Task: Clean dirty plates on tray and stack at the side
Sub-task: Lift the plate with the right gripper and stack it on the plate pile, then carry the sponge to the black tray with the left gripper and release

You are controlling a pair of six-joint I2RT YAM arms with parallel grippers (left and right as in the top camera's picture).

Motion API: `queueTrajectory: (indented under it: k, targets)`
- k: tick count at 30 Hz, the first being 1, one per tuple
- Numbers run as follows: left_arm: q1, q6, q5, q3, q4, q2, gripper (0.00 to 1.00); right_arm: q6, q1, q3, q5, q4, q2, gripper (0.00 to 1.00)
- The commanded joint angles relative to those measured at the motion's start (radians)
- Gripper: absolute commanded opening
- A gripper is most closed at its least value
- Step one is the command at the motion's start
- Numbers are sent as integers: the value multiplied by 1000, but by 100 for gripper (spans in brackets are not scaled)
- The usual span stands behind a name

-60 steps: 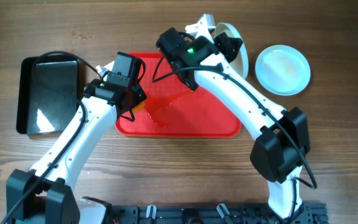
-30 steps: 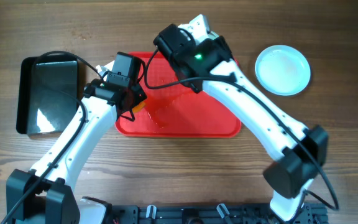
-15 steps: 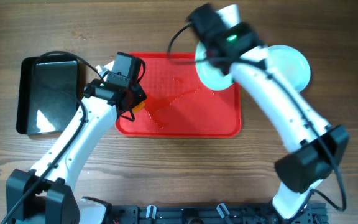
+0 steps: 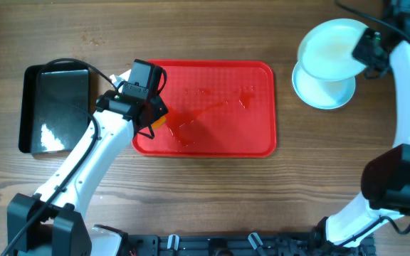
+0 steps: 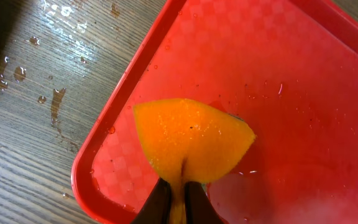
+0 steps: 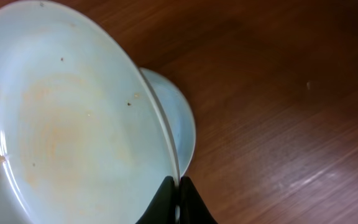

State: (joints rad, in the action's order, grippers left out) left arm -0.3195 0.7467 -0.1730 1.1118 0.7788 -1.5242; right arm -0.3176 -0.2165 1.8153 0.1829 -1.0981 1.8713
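Observation:
The robot's left gripper will release the orange sponge close to the middle of the glossy black tray (image 4: 56, 111).
The red tray (image 4: 219, 139) lies mid-table with wet smears and no plate on it. My left gripper (image 4: 155, 116) hangs over its left end, shut on an orange sponge (image 5: 191, 140) that is held above the tray floor (image 5: 303, 93). At the far right my right gripper (image 4: 365, 53) is shut on the rim of a pale plate (image 4: 332, 44), holding it tilted above a second plate (image 4: 326, 94) that lies on the table. In the right wrist view the held plate (image 6: 67, 118) shows faint yellowish traces. The lower plate (image 6: 182, 118) peeks out behind it, and the fingers (image 6: 166, 202) pinch the held plate's edge.
A glossy black tray (image 4: 54, 107) sits left of the red one. Water drops (image 5: 48, 106) spot the wood beside the red tray's left rim. Bare wooden table lies in front of the tray and around the plates.
My right arm has swung the plate from over the tray's back edge to the right, above the plate on the table. The left arm and sponge have stayed put.

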Motion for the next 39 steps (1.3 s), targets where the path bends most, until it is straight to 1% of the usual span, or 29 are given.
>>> queueTrajectory:
  k: [1,5,7,8,9,11,14,16,18,20,21,23,28,29,30,32,33,35,36,39]
  targets:
    - [1,1,4,1,0,-4,4,-52,-58,-105,-129,69,-29,4]
    - [1,1,5,1,-2,-4,4,-50,-73,-221,-158,177,-29,5]
    - [1,1,4,1,-3,-4,4,-49,-72,-280,-163,231,-29,26]
    - [1,1,4,1,-3,-4,4,-50,-72,-306,-163,258,-29,43]
    - [1,1,4,1,-3,-4,4,-49,-72,-333,-174,285,-29,49]
    - [1,-3,4,1,-3,-4,4,-42,-72,-374,-225,325,-29,56]
    - [1,-2,5,1,-4,-4,4,16,-72,-397,-383,359,-29,61]
    - [1,-3,5,1,-4,-4,4,27,-69,-397,-461,362,-29,61]
    - [1,-3,4,1,-4,-4,4,31,-58,-397,-580,364,-30,61]
    - [1,-6,4,1,-12,-4,4,106,-33,-397,-744,367,-30,63]
    - [1,-6,-5,1,-24,-4,4,217,13,-397,-878,360,-30,69]
    - [1,-6,-43,1,-43,-4,4,235,79,-396,-918,340,-30,70]
    - [10,-6,-230,1,-72,-4,4,218,294,-396,-902,350,-30,71]
    - [18,-6,-252,1,-77,-4,4,189,342,-396,-872,362,-30,71]
    - [66,-6,-259,1,-110,-4,4,126,476,-396,-739,393,-29,71]
    - [106,-6,-260,1,-134,-4,4,104,547,-396,-645,399,-29,80]
    - [134,-6,-260,1,-148,-4,4,91,588,-396,-592,399,-29,89]
    - [198,-6,-260,1,-179,-4,4,36,666,-397,-491,398,-29,97]
    - [232,-6,-259,1,-192,-4,4,8,688,-397,-468,399,-29,99]
    - [344,-6,-259,1,-227,-8,4,-82,755,-397,-430,406,-29,100]
